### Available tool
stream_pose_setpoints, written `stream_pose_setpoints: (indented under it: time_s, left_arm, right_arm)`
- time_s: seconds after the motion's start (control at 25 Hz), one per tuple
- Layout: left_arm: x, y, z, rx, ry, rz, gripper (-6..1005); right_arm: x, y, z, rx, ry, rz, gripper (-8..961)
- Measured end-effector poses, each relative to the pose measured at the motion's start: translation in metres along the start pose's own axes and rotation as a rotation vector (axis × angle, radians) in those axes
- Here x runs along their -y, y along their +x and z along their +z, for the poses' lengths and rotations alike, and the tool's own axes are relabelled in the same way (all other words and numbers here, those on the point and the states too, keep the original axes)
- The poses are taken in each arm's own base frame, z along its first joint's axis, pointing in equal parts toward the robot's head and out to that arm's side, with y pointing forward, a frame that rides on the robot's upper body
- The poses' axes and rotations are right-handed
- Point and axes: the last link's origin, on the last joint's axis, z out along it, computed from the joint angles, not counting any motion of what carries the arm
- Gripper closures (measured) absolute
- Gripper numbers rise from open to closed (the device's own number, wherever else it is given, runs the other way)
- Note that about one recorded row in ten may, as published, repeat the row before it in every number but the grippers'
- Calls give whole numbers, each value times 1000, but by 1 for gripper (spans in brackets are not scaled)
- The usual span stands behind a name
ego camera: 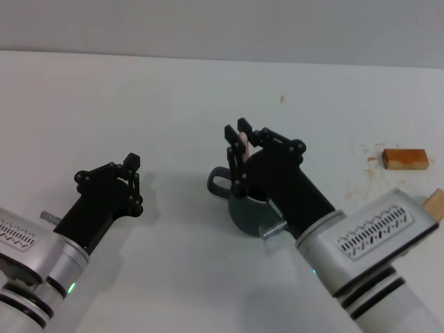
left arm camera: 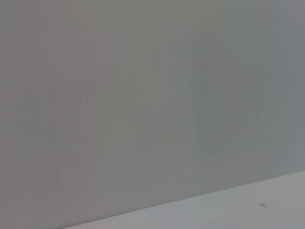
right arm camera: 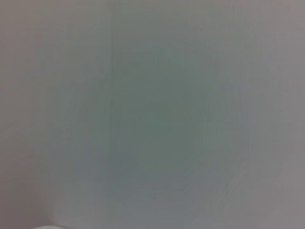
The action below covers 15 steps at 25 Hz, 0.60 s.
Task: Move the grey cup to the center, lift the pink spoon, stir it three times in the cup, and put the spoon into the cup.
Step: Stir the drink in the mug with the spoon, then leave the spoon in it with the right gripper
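The robot's right gripper should release the pink spoon inside the grey cup (ego camera: pixel 263 199), against the near inside of the cup. The spoon is now at the cup's far rim.
The grey cup (ego camera: pixel 244 211) stands on the white table near the middle of the head view, its loop handle (ego camera: pixel 218 184) pointing toward my left arm; my right arm hides most of it. My right gripper (ego camera: pixel 240 137) hovers just above the cup's far rim and is shut on the pink spoon (ego camera: pixel 243 144), of which only a short pale pink piece of handle shows between the fingers. My left gripper (ego camera: pixel 133 182) sits shut and empty over the table, well apart from the cup on my left side. Both wrist views show mostly blank grey surface.
An orange-brown wooden block (ego camera: pixel 404 158) lies at the far right, and a tan block (ego camera: pixel 435 202) lies beside my right forearm. Small brown specks (ego camera: pixel 282 98) dot the table. The table's far edge (ego camera: pixel 208 59) meets a grey wall.
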Motion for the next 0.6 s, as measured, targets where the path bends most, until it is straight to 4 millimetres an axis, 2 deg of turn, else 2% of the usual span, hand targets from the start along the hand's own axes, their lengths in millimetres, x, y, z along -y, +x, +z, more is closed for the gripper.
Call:
stream_pose_setpoints:
  time_s: [0.2,0.36,0.48,0.6]
  left_arm:
    - [2,0,-1,-1,10,-2,1001]
    - [2,1,0,-5,9,-2,1001]
    - [2,1,1,-6,8,-1,1001]
    - [1,2,3,-9,5,-3,1001]
  right_arm:
    - [23,3,4,-3,64,-34,953]
    - [34,9,-5,-22,111,-37,952]
    - [31,13,-16,-31,121,-25,952]
    - [16,13,-22,-32,90,-7,952]
